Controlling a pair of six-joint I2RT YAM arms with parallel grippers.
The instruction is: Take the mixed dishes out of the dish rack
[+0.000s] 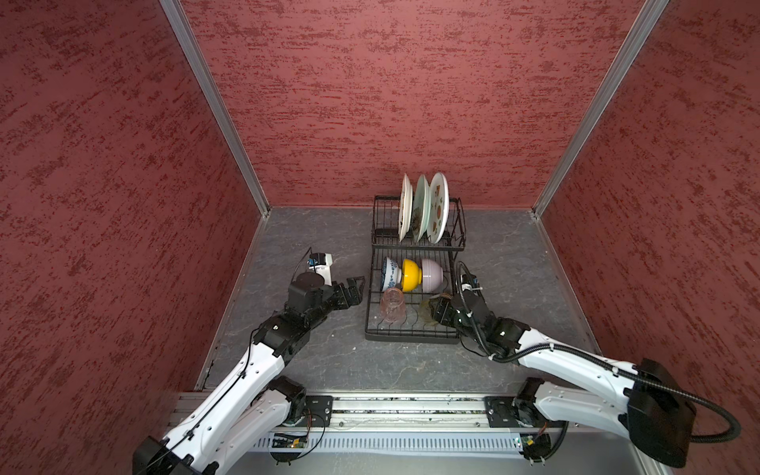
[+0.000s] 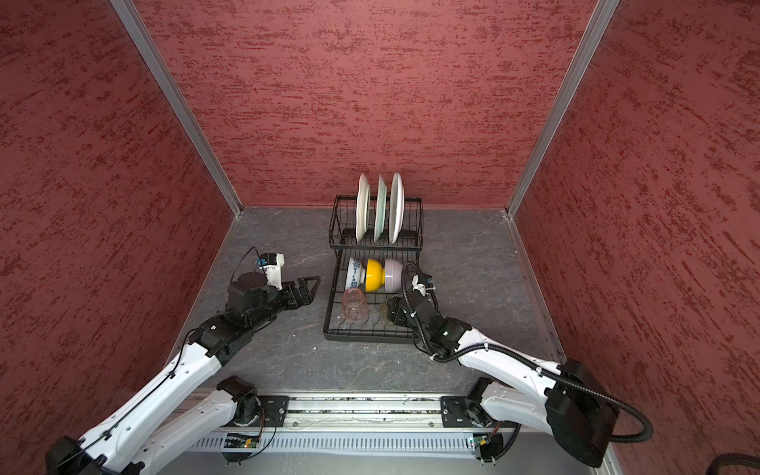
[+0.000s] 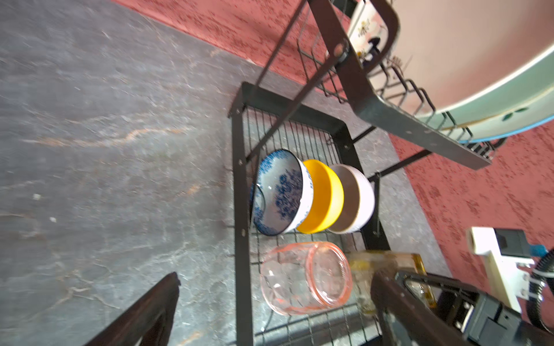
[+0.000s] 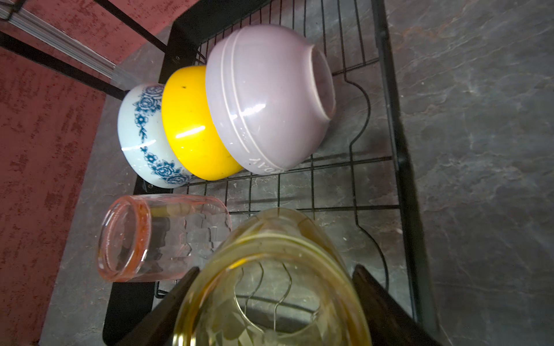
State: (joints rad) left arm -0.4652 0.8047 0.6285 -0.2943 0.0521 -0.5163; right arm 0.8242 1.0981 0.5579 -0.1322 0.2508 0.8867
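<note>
My left gripper should grab the side of the amber glass point(image 3: 364, 271), because my right gripper should lift it over for a handover.
The black wire dish rack point(image 1: 411, 338) stands at the middle back. Three patterned plates point(image 1: 420, 209), two white and the middle one pale green, stand upright in its raised back tier. On the front tier, blue-white point(image 1: 390, 274), yellow point(image 1: 411, 274) and pale pink point(image 1: 432, 272) bowls lean on edge in a row. In front of them are a pinkish glass point(image 1: 390, 305) and an amber glass point(image 4: 269, 257). My right gripper point(image 4: 275, 269) is closed on the amber glass and holds it, one finger on each side. My left gripper point(image 1: 356, 288) hangs open left of the rack, nothing between its fingers point(image 3: 162, 299).
Red textured walls point(image 1: 123, 205) close in the grey stone-look floor point(image 1: 312, 357) on three sides. An aluminium rail point(image 1: 411, 411) with both arm bases runs along the front edge. The rack's upper tier sits behind the bowls.
</note>
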